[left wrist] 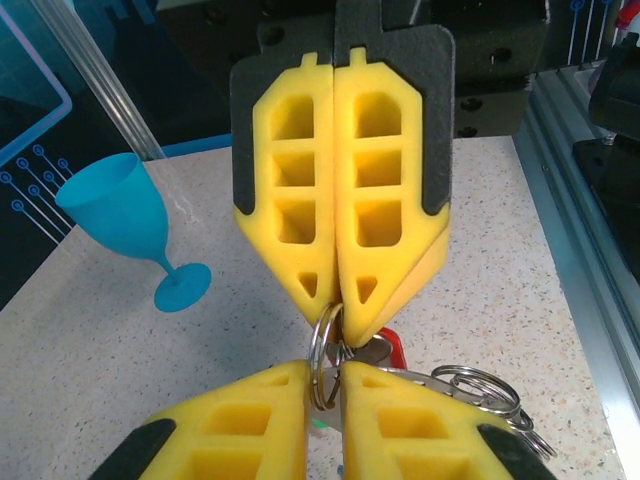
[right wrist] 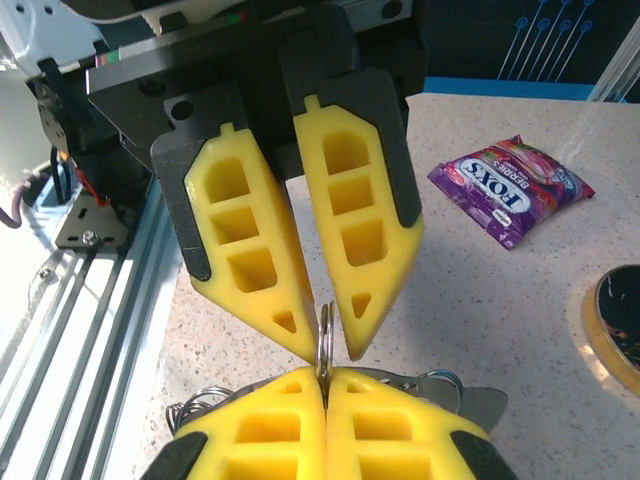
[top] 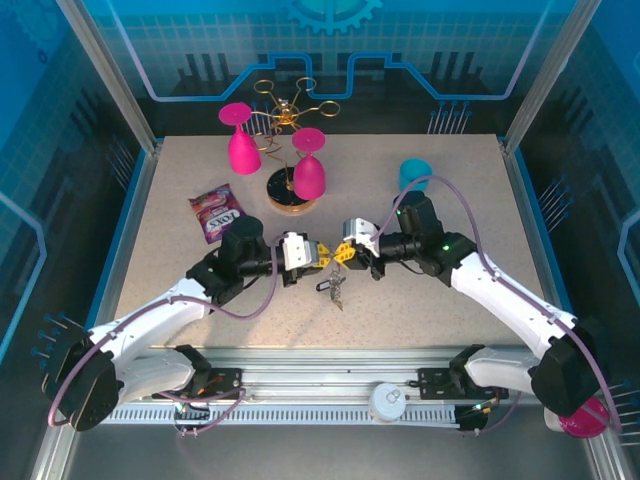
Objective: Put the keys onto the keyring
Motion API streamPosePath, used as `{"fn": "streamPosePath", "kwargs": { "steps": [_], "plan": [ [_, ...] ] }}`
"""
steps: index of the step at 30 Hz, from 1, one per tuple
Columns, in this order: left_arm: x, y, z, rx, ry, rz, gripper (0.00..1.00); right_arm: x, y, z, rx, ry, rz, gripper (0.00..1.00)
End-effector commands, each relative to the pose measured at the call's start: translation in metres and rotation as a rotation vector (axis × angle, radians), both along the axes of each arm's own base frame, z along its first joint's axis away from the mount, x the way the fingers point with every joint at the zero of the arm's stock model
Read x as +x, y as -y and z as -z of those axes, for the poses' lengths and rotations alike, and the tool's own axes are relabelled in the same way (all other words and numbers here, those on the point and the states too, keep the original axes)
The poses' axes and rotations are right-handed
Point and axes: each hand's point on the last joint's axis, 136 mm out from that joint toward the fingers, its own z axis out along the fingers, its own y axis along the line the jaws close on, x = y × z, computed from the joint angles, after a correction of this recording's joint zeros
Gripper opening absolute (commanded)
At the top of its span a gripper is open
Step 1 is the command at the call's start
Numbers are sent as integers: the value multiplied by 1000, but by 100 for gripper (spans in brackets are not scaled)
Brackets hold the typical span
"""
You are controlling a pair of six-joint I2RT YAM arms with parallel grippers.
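Note:
The robot's right gripper is shut on the keyring above the red tag, so the left gripper will pinch the keyring before the right gripper takes the red tag [left wrist: 396,349].
Both grippers meet tip to tip above the middle of the table. My right gripper [top: 342,254] [right wrist: 325,375] [left wrist: 345,300] is shut on the keyring [left wrist: 320,350] [right wrist: 325,335], a small silver split ring standing on edge. My left gripper [top: 322,256] [left wrist: 325,368] [right wrist: 328,345] faces it with its jaws slightly apart; the ring stands in that gap, unpinched. The keys [top: 335,290] hang below as a bunch. In the left wrist view a red tag [left wrist: 395,345] and more small rings [left wrist: 480,385] show behind the fingers. A flat metal plate [right wrist: 480,405] pokes out in the right wrist view.
A blue goblet [top: 413,172] [left wrist: 125,215] stands at the back right. Two pink goblets [top: 243,150] [top: 308,178] hang on a gold wire rack with a round wooden base [top: 290,195]. A purple candy packet [top: 217,212] [right wrist: 510,188] lies at the left.

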Motion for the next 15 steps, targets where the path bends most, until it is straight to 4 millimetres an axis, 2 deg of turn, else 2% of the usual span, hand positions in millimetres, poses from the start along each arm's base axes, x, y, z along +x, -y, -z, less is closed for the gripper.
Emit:
{"fn": "streamPosePath", "kwargs": {
  "steps": [1,4,8,10,14,15],
  "plan": [
    [-2,1,-3,38,15,11,15,-7,0,6,-93,8,-26,0],
    [-2,3,-6,38,19,16,15,-7,-4,11,-153,22,-35,0],
    [-2,3,-5,52,16,22,9,-7,-7,17,-228,46,-46,0],
    [-3,3,-3,63,12,28,1,-9,-9,14,-223,52,-57,0],
    [-3,3,-3,68,21,29,0,-9,-12,4,-180,61,-50,1],
    [-3,3,-4,64,28,27,0,-7,-10,1,-150,58,-29,10]
  ]
}}
